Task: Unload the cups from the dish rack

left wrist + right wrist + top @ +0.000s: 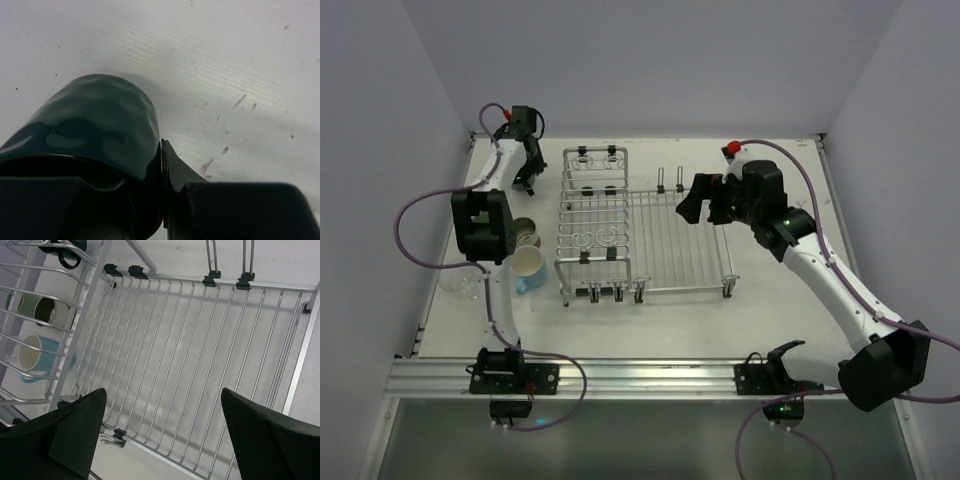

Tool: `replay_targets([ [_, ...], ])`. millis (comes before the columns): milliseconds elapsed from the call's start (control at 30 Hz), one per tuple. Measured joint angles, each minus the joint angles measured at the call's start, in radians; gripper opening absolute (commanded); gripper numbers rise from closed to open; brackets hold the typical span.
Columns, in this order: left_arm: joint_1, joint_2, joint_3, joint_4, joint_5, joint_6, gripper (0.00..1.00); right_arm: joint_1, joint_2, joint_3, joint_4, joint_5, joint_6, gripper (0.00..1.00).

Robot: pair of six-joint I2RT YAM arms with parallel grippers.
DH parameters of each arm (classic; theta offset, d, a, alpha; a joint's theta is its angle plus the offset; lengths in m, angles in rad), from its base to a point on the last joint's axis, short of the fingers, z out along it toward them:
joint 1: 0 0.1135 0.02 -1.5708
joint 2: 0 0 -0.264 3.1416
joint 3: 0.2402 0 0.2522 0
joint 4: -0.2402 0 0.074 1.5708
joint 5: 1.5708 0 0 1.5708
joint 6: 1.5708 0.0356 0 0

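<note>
Next, I release the dark teal cup from my left gripper on the white table (524, 185) (112, 129) behind the brownish cup.
My left gripper (161, 159) is shut on the wall of the dark teal cup (95, 115), with one finger (175, 167) outside the rim. Below the cup is white table; whether it touches I cannot tell. In the top view the left gripper (527, 178) is at the far left, beside the rack's back corner. The silver dish rack (620, 222) holds no cup that I can see. My right gripper (705, 205) hangs open over its flat grid (200, 340). The light-blue mug (527, 266), a brownish cup (526, 233) and the clear glass (460, 282) stand left of the rack.
Through the rack's raised wires, the right wrist view shows a pale green cup (29, 305) next to another small cup (52, 311). The left arm's elbow (480, 225) hangs over that group. White walls close in at the left, back and right.
</note>
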Motion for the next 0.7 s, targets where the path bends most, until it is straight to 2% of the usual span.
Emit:
replay_targets([
  [567, 0.0, 0.068, 0.068, -0.125, 0.0, -0.01, 0.0, 0.0, 0.0, 0.0, 0.0, 0.001, 0.0, 0.99],
  [700, 0.0, 0.09, 0.081, -0.129, 0.002, -0.011, 0.04, 0.0, -0.003, 0.0, 0.0, 0.001, 0.0, 0.99],
])
